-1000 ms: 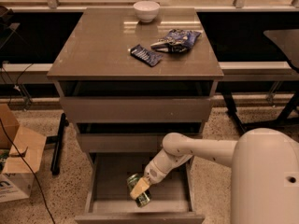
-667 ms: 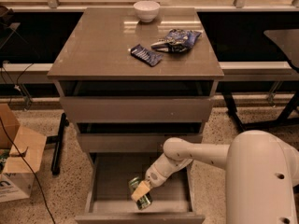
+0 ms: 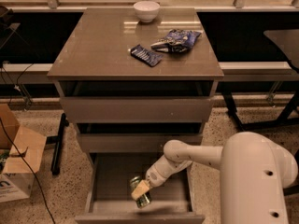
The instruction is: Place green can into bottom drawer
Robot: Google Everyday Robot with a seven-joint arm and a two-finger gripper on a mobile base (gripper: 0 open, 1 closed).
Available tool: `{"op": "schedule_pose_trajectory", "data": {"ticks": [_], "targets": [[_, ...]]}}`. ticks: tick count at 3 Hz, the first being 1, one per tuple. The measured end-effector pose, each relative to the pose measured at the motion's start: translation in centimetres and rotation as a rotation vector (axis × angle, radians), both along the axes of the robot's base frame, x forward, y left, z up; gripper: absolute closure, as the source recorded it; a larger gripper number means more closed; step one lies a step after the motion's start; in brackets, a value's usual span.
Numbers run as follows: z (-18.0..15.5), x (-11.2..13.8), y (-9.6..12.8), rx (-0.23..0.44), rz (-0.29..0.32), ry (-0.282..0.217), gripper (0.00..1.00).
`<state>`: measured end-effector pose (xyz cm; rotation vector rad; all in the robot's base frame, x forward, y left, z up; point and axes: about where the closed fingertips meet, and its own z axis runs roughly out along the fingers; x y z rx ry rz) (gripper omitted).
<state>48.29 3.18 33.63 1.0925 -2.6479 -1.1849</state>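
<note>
Next, I drop the green can on the bottom drawer's inside (image 3: 146, 205), midway across, near the front panel.
The green can (image 3: 140, 194) is held tilted in my gripper inside the open bottom drawer (image 3: 112, 171), near the drawer's front, silver top pointing toward the back. My gripper (image 3: 141, 189) reaches down into the drawer from the right and sits right on the can, with a pale fingertip (image 3: 139, 190) over its middle. My white arm (image 3: 196, 155) stretches in from the lower right.
Two closed drawers (image 3: 138, 108) sit above the open one. On the cabinet top stand a white bowl (image 3: 146, 10), a dark blue packet (image 3: 145, 55) and a blue snack bag (image 3: 180, 39). A cardboard box (image 3: 18, 160) stands on the floor at left.
The gripper and the can have stayed in nearly the same spot in the drawer; the arm has shifted only slightly.
</note>
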Motion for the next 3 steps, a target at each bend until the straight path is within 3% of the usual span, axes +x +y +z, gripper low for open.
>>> {"op": "schedule_pose_trajectory", "data": {"ticks": [3], "targets": [[-9.4,5.2,-1.8,-0.095,-0.177,0.025,0.98]]}}
